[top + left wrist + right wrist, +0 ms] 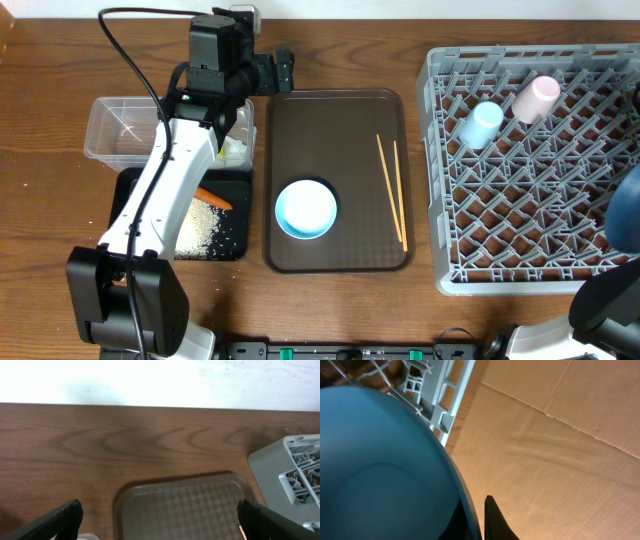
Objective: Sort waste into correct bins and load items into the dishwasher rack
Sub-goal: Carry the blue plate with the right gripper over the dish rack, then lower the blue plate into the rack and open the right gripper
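My right gripper has the dark blue plate. It will release the plate in the grey rack's slots just nearer than the pinkish cup (574, 184).
My left gripper (283, 72) hovers open and empty over the far left corner of the brown serving tray (340, 120); in the left wrist view its fingers (60, 520) stand wide apart. On that tray lie a white bowl (305, 208) with a pale blue inside and two chopsticks (392, 190). The grey dishwasher rack (540, 230) at the right holds a light blue cup (480, 123) and a pinkish cup (536, 98). My right gripper (477, 510) is shut on the rim of the dark blue plate (380, 470), at the rack's right edge (625, 215).
A clear tub (120, 130) stands at the far left, with a white lump (234, 150) at its right end. In front of it a black tray (130, 190) holds rice (200, 225) and a carrot (213, 198). My left arm (170, 190) crosses above both.
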